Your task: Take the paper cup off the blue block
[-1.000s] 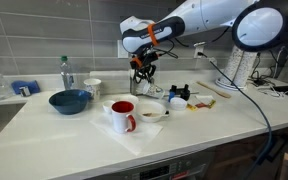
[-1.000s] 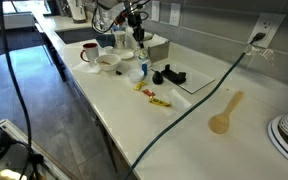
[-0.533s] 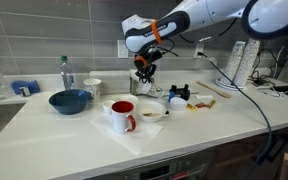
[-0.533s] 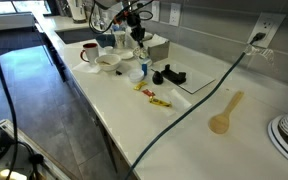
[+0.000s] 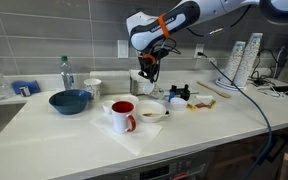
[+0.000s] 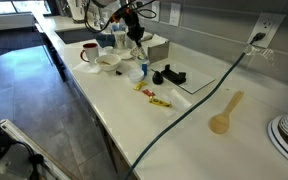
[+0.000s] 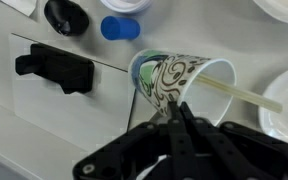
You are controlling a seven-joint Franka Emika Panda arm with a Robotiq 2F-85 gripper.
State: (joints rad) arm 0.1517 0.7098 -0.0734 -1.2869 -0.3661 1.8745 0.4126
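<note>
The paper cup, held tilted above the counter now, will be let go of by my gripper on the counter (image 5: pixel 157 96) (image 7: pixel 186 33) between the blue block and the metal box.
In the wrist view my gripper (image 7: pixel 174 118) is shut on the wall of the paper cup (image 7: pixel 174 78), which has a green and black swirl pattern. The cup lies tilted in the jaws with its mouth facing the camera, held above the counter. The blue block (image 7: pixel 119 27) sits on the counter beyond it, bare and apart from the cup. In both exterior views the gripper (image 5: pixel 147 74) (image 6: pixel 134 32) hangs over the middle of the counter, with the patterned paper cup in its jaws.
A red mug (image 5: pixel 122 117), a white bowl (image 5: pixel 152 114) and a dark-blue bowl (image 5: pixel 70 101) stand near the front. Black parts (image 7: pixel 54 65) lie on a white sheet. A tall cup stack (image 5: pixel 234 62), a black cable (image 5: pixel 239 95) and a wooden spoon (image 6: pixel 224 115) lie further along.
The arm has risen a little and swung slightly sideways, with the gripper still shut on the cup. Nothing else on the counter has moved.
</note>
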